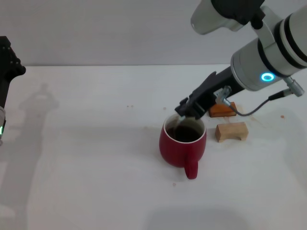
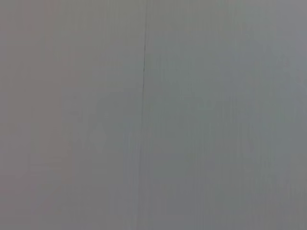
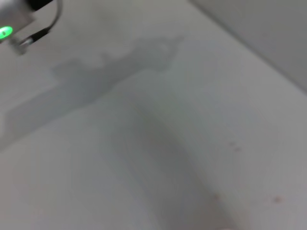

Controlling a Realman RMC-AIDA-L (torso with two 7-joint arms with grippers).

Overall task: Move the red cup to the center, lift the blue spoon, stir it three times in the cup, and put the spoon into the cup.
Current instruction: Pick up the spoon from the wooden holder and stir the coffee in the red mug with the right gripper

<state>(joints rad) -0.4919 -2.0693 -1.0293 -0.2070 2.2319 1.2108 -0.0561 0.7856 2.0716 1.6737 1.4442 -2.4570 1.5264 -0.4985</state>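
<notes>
Next, my right gripper lets go of the blue spoon in the red cup against the rim (image 1: 197, 137) facing the tan wooden block.
The red cup (image 1: 181, 146) stands near the middle of the white table, handle toward me, with dark liquid inside. My right gripper (image 1: 188, 111) hangs just over the cup's far rim and is shut on the spoon (image 1: 178, 122). Only a slim pale piece of the spoon shows, slanting down from the fingers into the cup. My left gripper (image 1: 8, 60) is parked at the far left edge, raised off the table and pointing toward the back wall. The left wrist view shows only a grey wall. The right wrist view shows bare table and shadows.
An orange-brown wooden block (image 1: 222, 109) lies just right of the right gripper, partly behind it. A tan wooden block (image 1: 231, 131) lies to the right of the cup. A grey cable (image 1: 259, 106) hangs from the right wrist. The left arm's green light (image 3: 5, 32) shows in the right wrist view.
</notes>
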